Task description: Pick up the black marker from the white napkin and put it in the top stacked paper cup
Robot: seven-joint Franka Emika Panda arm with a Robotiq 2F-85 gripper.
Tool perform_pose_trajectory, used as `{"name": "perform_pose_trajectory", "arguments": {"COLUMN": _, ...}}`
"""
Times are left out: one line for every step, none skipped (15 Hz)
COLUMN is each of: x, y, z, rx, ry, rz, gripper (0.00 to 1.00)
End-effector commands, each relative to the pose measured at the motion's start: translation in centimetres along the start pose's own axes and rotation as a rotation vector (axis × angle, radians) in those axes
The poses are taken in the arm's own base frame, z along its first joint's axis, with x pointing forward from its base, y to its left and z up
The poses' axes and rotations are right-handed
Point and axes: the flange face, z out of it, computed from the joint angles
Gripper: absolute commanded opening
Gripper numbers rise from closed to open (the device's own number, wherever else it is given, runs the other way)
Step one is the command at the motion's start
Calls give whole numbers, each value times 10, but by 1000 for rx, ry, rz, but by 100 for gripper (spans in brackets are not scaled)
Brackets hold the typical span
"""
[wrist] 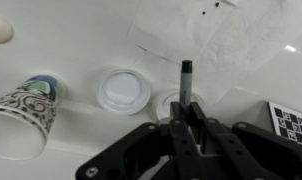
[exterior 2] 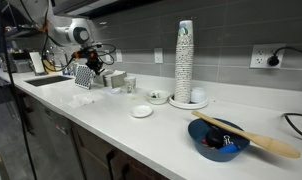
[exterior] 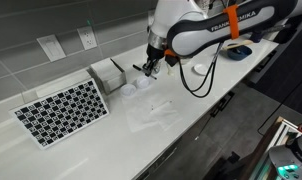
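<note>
The robot's gripper should release the black marker inside the opening of the patterned paper cup [exterior: 155, 58] [wrist: 17, 135], close to the cup's side.
In the wrist view my gripper [wrist: 187, 108] is shut on the black marker [wrist: 186, 78], which sticks out forward between the fingers. The marker's tip hangs over a small white round cup opening [wrist: 169, 102], beside a larger white round cup opening [wrist: 124, 92]. The white napkin [wrist: 226, 40] lies crumpled beyond the marker, with small dark specks on it; it also shows in an exterior view [exterior: 151, 108]. In both exterior views the gripper [exterior: 146, 68] [exterior 2: 91, 64] hovers above the counter near small cups [exterior 2: 117, 80].
A patterned paper cup [wrist: 26, 115] stands at the left of the wrist view. A checkerboard [exterior: 61, 110] stands propped up on the counter beside a white box [exterior: 111, 74]. A tall cup stack [exterior 2: 184, 60], small white dishes [exterior 2: 141, 111] and a blue bowl with a wooden spoon [exterior 2: 216, 140] stand farther along.
</note>
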Motion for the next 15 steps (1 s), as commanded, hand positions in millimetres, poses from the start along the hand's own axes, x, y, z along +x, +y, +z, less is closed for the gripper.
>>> {"name": "perform_pose_trajectory", "arguments": {"x": 1, "y": 8, "z": -7, "rx": 1, "ry": 5, "rz": 17, "gripper": 12}}
{"name": "perform_pose_trajectory", "arguments": {"x": 0, "y": 10, "z": -9, "rx": 1, "ry": 7, "rz": 25, "gripper": 3}}
{"name": "perform_pose_trajectory", "arguments": {"x": 7, "y": 11, "z": -6, "rx": 0, "ry": 63, "rz": 86, "gripper": 3}}
{"name": "perform_pose_trajectory", "arguments": {"x": 18, "y": 19, "z": -6, "rx": 13, "ry": 114, "rz": 152, "gripper": 3}}
{"name": "perform_pose_trajectory", "arguments": {"x": 26, "y": 27, "z": -7, "rx": 9, "ry": 154, "rz": 185, "gripper": 3}}
{"name": "perform_pose_trajectory", "arguments": {"x": 36, "y": 39, "z": -7, "rx": 10, "ry": 193, "rz": 223, "gripper": 3}}
{"name": "perform_pose_trajectory", "arguments": {"x": 43, "y": 49, "z": -8, "rx": 3, "ry": 237, "rz": 256, "gripper": 3}}
{"name": "perform_pose_trajectory", "arguments": {"x": 52, "y": 61, "z": -10, "rx": -10, "ry": 281, "rz": 289, "gripper": 3}}
{"name": "perform_pose_trajectory", "arguments": {"x": 59, "y": 75, "z": -11, "rx": -28, "ry": 325, "rz": 319, "gripper": 3}}
{"name": "perform_pose_trajectory", "arguments": {"x": 63, "y": 86, "z": -13, "rx": -41, "ry": 365, "rz": 351, "gripper": 3}}
{"name": "perform_pose_trajectory", "arguments": {"x": 67, "y": 99, "z": -15, "rx": -61, "ry": 405, "rz": 380, "gripper": 3}}
{"name": "perform_pose_trajectory", "arguments": {"x": 69, "y": 109, "z": -17, "rx": -91, "ry": 446, "rz": 394, "gripper": 3}}
{"name": "perform_pose_trajectory", "arguments": {"x": 68, "y": 118, "z": -17, "rx": -124, "ry": 458, "rz": 379, "gripper": 3}}
{"name": "perform_pose_trajectory", "arguments": {"x": 66, "y": 127, "z": -17, "rx": -163, "ry": 461, "rz": 369, "gripper": 3}}
{"name": "perform_pose_trajectory", "arguments": {"x": 62, "y": 136, "z": -17, "rx": -200, "ry": 452, "rz": 364, "gripper": 3}}
